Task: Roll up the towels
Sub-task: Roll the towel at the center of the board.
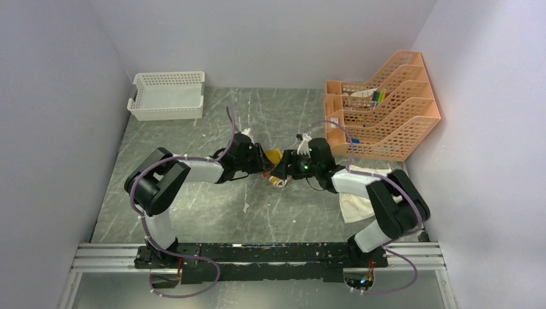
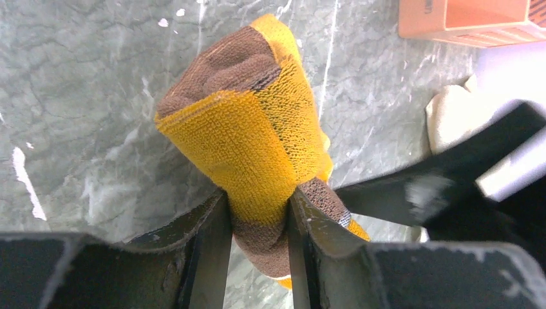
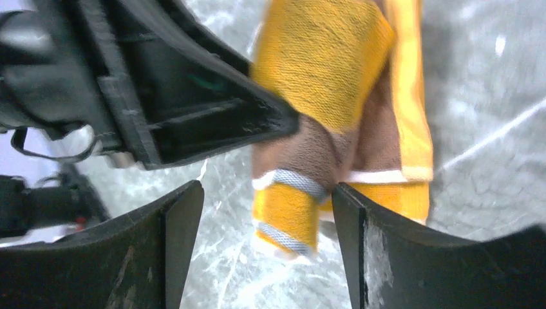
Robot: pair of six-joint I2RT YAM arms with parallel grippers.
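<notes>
The striped end of the towel sticks out crooked below where my left gripper pinches it, so I should take that striped end (image 3: 288,237) with my right gripper and straighten the towel roll before I carry it.
The mustard-yellow and brown towel (image 1: 275,156) is bunched into a loose roll at the table's middle, between both grippers. My left gripper (image 1: 263,162) is shut on it; in the left wrist view the jaws (image 2: 257,203) pinch the roll (image 2: 257,116) at its brown lower part. My right gripper (image 1: 288,168) faces it from the right and is open. In the right wrist view, the towel's (image 3: 322,71) striped end hangs between my open jaws (image 3: 267,244), close to the right finger. The cream towel (image 1: 356,196) lies flat under my right arm.
A white lattice basket (image 1: 169,95) stands at the back left. An orange file rack (image 1: 386,109) stands at the back right, its base showing in the left wrist view (image 2: 470,19). Walls close in on the left, back and right.
</notes>
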